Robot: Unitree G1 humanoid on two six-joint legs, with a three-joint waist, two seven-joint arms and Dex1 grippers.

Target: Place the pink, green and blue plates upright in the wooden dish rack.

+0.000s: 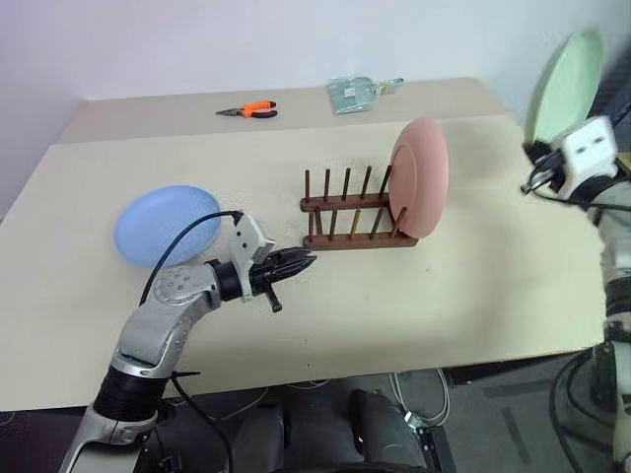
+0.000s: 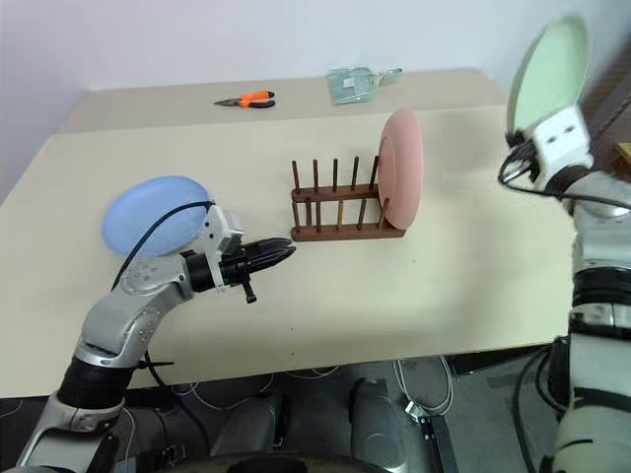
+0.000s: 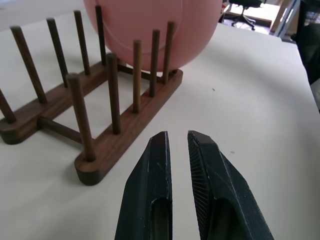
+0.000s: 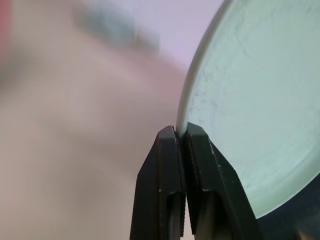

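Observation:
My right gripper will let go of the green plate between the rack's middle pegs and the next pegs (image 1: 370,230) toward the pink plate.
The pink plate (image 1: 421,177) stands upright in the right end slot of the wooden dish rack (image 1: 347,210) at the table's middle. Lying flat at the left of the table is the blue plate (image 1: 166,224). My right gripper (image 4: 181,134) is shut on the rim of the green plate (image 2: 547,71), held upright high above the table's right edge. My left gripper (image 1: 304,263) is shut and holds nothing; it hovers level just left of the rack's near rail, its fingertips (image 3: 160,145) pointing at the rack.
Orange-handled pliers (image 1: 248,110) and a clear plastic packet (image 1: 357,94) lie at the back of the table (image 1: 473,296). A black cable (image 1: 177,251) loops from my left arm over the blue plate's near edge.

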